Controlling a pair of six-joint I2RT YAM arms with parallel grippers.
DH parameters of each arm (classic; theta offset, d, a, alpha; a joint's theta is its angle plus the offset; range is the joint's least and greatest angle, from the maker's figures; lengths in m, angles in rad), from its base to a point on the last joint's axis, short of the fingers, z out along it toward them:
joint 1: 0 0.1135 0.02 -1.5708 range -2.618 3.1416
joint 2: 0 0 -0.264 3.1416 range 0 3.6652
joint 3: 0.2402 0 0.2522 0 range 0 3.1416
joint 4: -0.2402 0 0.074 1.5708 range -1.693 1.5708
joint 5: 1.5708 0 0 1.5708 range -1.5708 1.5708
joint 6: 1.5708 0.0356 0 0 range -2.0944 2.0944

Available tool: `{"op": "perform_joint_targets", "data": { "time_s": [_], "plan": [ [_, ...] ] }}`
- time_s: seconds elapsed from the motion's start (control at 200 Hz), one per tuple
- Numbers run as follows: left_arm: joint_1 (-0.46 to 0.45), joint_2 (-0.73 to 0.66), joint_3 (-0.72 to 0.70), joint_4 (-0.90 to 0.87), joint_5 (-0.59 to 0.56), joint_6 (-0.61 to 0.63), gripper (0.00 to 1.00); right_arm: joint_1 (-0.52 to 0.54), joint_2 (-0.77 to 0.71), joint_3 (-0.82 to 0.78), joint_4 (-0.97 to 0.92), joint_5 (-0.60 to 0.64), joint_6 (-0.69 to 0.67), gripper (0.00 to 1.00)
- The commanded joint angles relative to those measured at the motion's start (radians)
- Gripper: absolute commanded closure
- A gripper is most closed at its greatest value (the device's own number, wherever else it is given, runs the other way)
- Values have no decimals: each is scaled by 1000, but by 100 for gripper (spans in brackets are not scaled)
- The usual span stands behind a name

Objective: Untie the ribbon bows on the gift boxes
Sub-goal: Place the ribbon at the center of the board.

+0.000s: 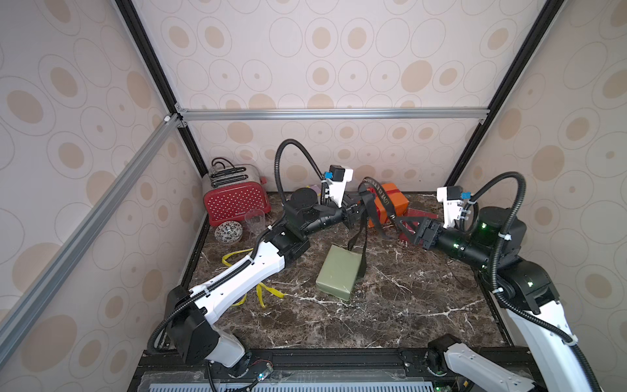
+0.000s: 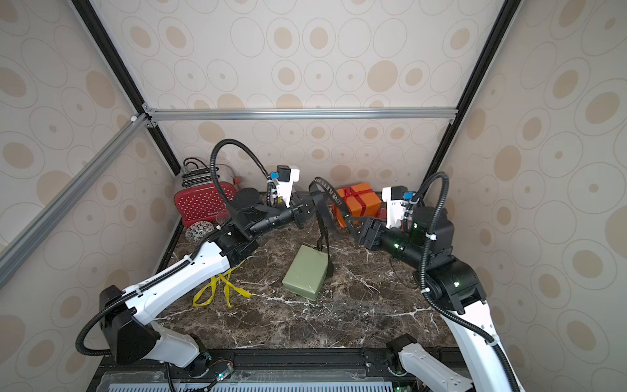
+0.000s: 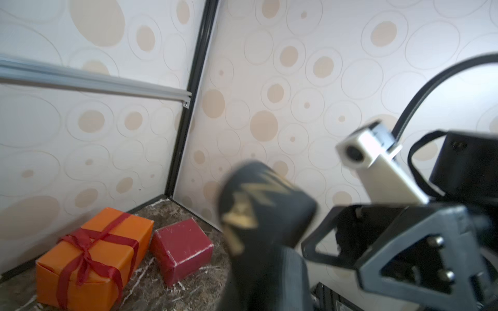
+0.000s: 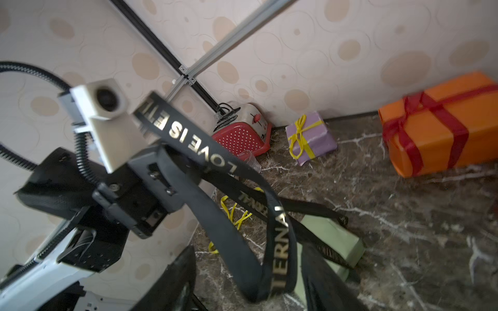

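Observation:
Next, my left gripper releases the black ribbon on top of the loose yellow ribbon (image 1: 263, 272) that lies on the marble.
A black ribbon (image 1: 380, 197) with pale lettering arcs above the table, and its strands hang down to the olive green box (image 1: 337, 273). My left gripper (image 1: 361, 207) is shut on this ribbon (image 4: 204, 145). The right gripper (image 4: 248, 250) stands open, with a loop of the ribbon hanging loose between its fingers. Behind them the orange box (image 3: 107, 242) carries a tied red bow (image 3: 86, 242). The dark red box (image 3: 183, 247) beside it has no ribbon. A lilac box (image 4: 315, 134) at the back wall has a tied yellow bow (image 4: 299, 134).
A loose yellow ribbon (image 2: 220, 288) lies on the marble under my left arm. The red dotted toaster (image 1: 237, 202), a clear cup (image 1: 254, 220) and a patterned bowl (image 1: 228, 232) fill the back left corner. Walls close in three sides.

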Motion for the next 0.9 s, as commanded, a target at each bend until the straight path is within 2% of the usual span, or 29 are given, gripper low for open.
{"op": "perform_joint_targets", "data": {
  "time_s": [0.0, 0.095, 0.315, 0.456, 0.651, 0.771, 0.891],
  "plan": [
    [-3, -38, 108, -93, -115, 51, 100, -6, -88, -111, 66, 107, -34, 25],
    [-3, -73, 174, -147, -160, 76, 100, -8, -146, -223, 119, 185, -40, 19],
    [-3, -113, 407, -403, -296, 194, 100, -8, -175, -454, 229, 291, -44, 19],
    [-2, -113, 575, -582, -431, 304, 100, -8, -131, -591, 342, 251, -27, 19],
    [0, -83, 827, -834, -677, 478, 100, -8, -57, -682, 402, 224, -64, 19],
    [24, -133, 763, -860, -794, 521, 100, -6, -7, -707, 418, 229, -78, 18],
    [187, -198, 611, -880, -766, 410, 100, -6, 39, -742, 466, 208, -58, 19]
  ]
}}
